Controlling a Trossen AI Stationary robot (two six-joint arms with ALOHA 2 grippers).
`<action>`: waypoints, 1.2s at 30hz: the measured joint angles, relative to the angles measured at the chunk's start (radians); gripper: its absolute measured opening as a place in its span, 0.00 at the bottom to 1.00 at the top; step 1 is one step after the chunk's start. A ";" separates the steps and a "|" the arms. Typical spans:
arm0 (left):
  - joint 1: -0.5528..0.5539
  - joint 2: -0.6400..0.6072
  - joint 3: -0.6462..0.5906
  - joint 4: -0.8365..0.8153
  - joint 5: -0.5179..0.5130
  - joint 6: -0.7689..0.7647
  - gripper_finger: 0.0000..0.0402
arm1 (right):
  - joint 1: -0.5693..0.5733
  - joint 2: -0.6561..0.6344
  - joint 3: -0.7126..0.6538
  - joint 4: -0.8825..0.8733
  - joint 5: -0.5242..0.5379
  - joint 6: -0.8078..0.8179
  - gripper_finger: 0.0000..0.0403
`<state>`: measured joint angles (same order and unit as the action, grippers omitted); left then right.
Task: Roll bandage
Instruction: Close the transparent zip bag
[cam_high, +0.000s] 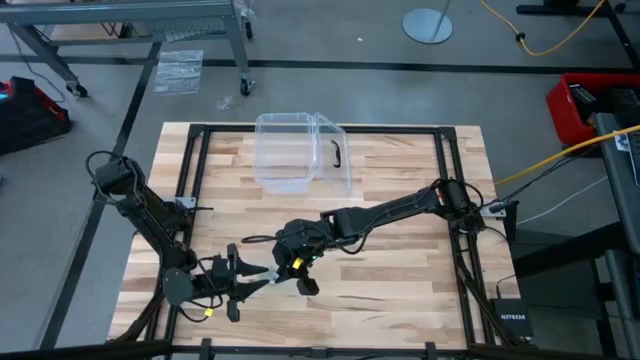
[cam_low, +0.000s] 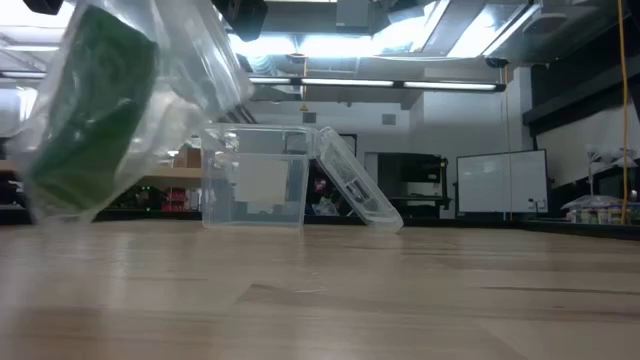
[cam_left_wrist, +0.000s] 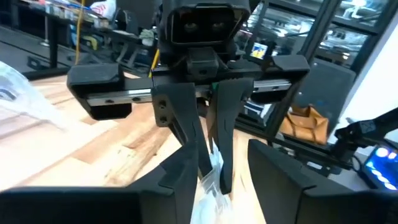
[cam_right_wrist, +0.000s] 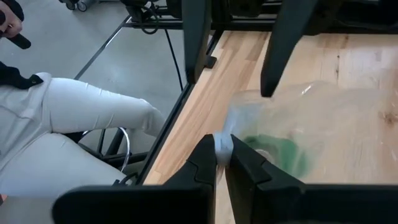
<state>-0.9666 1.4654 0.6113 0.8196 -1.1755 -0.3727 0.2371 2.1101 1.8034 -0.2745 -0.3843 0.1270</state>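
Note:
The wrapper's bunched edge hangs loose between my left gripper's open fingers. My left gripper should move closer and pinch it just below my right gripper's tips (cam_left_wrist: 212, 199).
The green bandage (cam_low: 95, 110) is a stubby roll inside a crinkly clear plastic wrapper (cam_low: 190, 60). Wrapper and roll hang clear of the wooden table (cam_low: 330, 290). In the right wrist view the bandage (cam_right_wrist: 280, 152) shows green through the wrapper (cam_right_wrist: 311, 112). My right gripper (cam_right_wrist: 222, 155) is shut on the wrapper's edge near the table's front left. My left gripper (cam_left_wrist: 225, 177) faces it from the left. Its fingers (cam_right_wrist: 196, 37) are open and stand on either side of the wrapper's other end. I cannot tell whether they touch it. My right gripper pinches a bunched edge of the clear wrapper (cam_right_wrist: 222, 144) between its two fingertips. It comes slanting down from the table's right side. The wrapper hangs past the fingers with the bandage inside it, lifted clear of the table.
A clear plastic box (cam_high: 300, 150) with its lid open stands at the table's far middle. A person in white trousers (cam_right_wrist: 74, 118) sits just off the table's near edge. Bare wood lies to the right of the grippers.

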 joint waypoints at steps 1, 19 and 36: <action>0.003 0.000 0.000 0.000 0.006 -0.008 0.34 | 0.000 0.000 0.000 0.000 0.000 0.000 0.05; 0.095 0.000 0.000 -0.074 0.164 -0.053 0.32 | 0.006 0.000 0.000 0.029 0.001 -0.002 0.05; 0.088 0.001 0.000 -0.078 0.159 0.007 0.10 | 0.005 0.000 0.001 -0.005 0.004 -0.005 0.05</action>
<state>-0.8783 1.4662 0.6117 0.7414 -1.0161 -0.3656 0.2420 2.1101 1.8049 -0.2796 -0.3806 0.1223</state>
